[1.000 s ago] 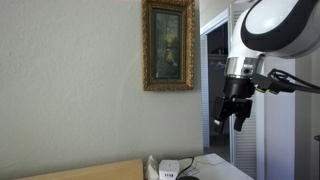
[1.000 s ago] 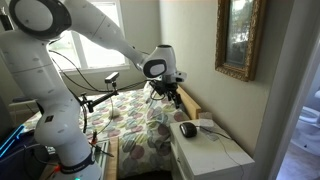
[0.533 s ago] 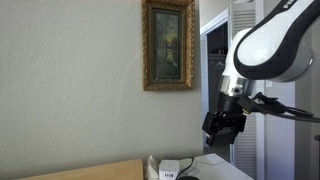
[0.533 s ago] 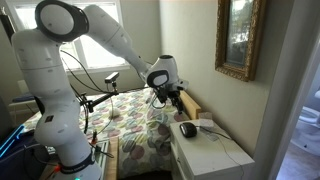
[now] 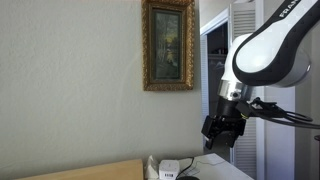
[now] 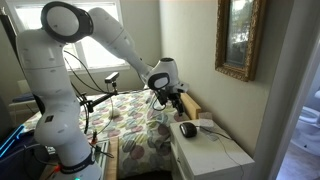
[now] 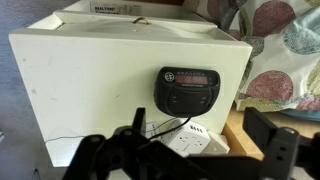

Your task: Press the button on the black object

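Observation:
Next, my gripper shuts its empty fingers together just above the buttons [image 5: 187,177] [image 7: 188,100] of the black object, on the side below its display, ready to press.
The black object [image 7: 190,88] is a small clock radio with a dim display and buttons on its top. It lies on a white nightstand [image 7: 90,90]. In an exterior view it is a dark lump [image 6: 188,129] at the nightstand's far end. My gripper [image 7: 200,142] is open and empty, with the jaws wide apart. It hovers above the nightstand, and in the wrist view the black object lies ahead of the jaws. The gripper also shows in both exterior views [image 6: 175,99] [image 5: 222,133], some way above the surface.
A white power strip [image 7: 185,140] with cables lies beside the black object. A bed with a patterned quilt [image 6: 135,125] and a wooden frame [image 6: 192,105] adjoins the nightstand. A gold-framed picture [image 5: 167,45] hangs on the wall above. A tripod [image 6: 108,85] stands beyond the bed.
My gripper has come down and moved closer to the nightstand over the last second. It stays open. The black object has not moved.

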You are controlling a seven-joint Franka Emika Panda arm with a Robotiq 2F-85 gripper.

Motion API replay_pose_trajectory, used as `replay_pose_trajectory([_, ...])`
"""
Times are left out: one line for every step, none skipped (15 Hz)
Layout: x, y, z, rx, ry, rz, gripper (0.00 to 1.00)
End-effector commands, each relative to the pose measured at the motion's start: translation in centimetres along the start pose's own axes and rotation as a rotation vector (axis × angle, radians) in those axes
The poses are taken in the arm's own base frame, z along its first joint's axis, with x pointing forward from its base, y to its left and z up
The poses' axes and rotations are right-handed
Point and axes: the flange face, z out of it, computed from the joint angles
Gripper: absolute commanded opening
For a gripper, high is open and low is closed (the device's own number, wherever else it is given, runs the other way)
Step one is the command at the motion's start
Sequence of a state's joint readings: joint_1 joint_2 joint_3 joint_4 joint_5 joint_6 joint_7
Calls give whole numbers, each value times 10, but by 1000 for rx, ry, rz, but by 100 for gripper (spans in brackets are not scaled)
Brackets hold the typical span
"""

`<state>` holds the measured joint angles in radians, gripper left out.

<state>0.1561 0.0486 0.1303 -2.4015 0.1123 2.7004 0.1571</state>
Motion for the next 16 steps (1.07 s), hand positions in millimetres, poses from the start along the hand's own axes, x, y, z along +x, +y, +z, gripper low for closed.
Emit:
replay_pose_trajectory([-1, -3, 15, -16, -34, 22, 100])
replay_pose_trajectory([-1, -4, 23, -22, -24, 13, 100])
replay_pose_trajectory([0, -7, 34, -28, -40, 19, 100])
replay_pose_trajectory([0, -8, 43, -40, -54, 16, 100])
replay_pose_trajectory([0, -11, 53, -41, -81, 22, 100])
replay_pose_trajectory([1, -14, 63, -42, -83, 24, 100])
replay_pose_trajectory([3, -17, 72, -41, -89, 28, 75])
replay_pose_trajectory([6, -21, 79, -37, -89, 25, 74])
replay_pose_trajectory([10, -25, 87, -29, -88, 28, 66])
replay_pose_trajectory([14, -29, 95, -22, -79, 20, 59])
replay_pose_trajectory([19, -33, 102, -19, -72, 16, 50])
replay_pose_trajectory([23, -36, 108, -11, -68, 15, 44])
replay_pose_trajectory([28, -40, 113, -8, -61, 5, 38])
replay_pose_trajectory([32, -42, 121, -5, -54, -2, 30])
replay_pose_trajectory([37, -44, 127, -2, -53, -1, 24])
replay_pose_trajectory([41, -46, 133, -2, -42, -6, 16])
